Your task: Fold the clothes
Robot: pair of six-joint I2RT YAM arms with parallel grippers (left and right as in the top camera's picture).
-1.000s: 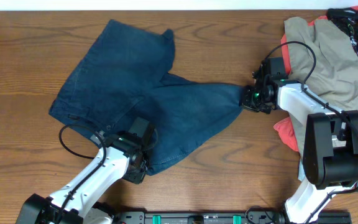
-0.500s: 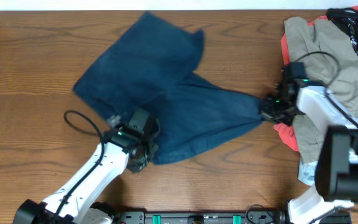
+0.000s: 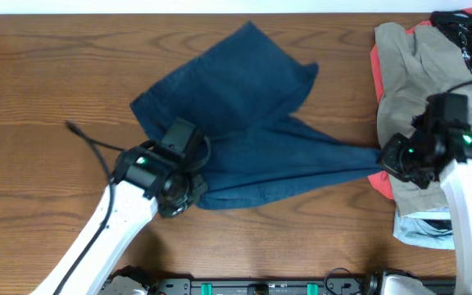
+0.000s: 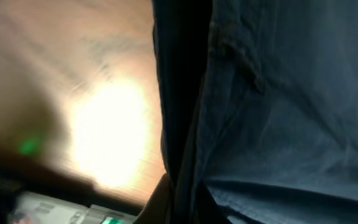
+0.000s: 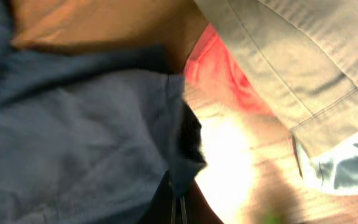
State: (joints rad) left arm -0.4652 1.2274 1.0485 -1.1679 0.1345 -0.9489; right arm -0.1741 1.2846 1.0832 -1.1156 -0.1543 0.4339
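Next, the left gripper releases the navy garment's edge on the wood (image 3: pixel 116 159) under the left gripper's black cable.
The dark navy trouser-like garment (image 3: pixel 252 123) lies stretched across the middle of the table, one leg pulled out to the right. My left gripper (image 3: pixel 185 190) is shut on its lower left edge; the left wrist view shows navy cloth (image 4: pixel 278 106) pinched between the fingers (image 4: pixel 182 205). My right gripper (image 3: pixel 386 160) is shut on the tip of the right leg; the right wrist view shows the fingers (image 5: pixel 178 208) closed on a navy corner (image 5: pixel 79 137). A khaki-tan garment (image 3: pixel 416 74), a red-orange one (image 3: pixel 381 184), a black one (image 3: pixel 465 33) and a pale one (image 3: pixel 423 229) lie piled at the right.
The pile of other clothes fills the right edge of the wooden table (image 3: pixel 39 98). The left arm's black cable (image 3: pixel 88 143) loops over the wood to the left of the garment. The rig's base bar (image 3: pixel 260 287) runs along the front edge.
Both grippers have moved up with the navy garment, the right one also to the right, dragging it about a hand's width rightward and stretching it. The right gripper now sits higher, beside the red-orange garment.
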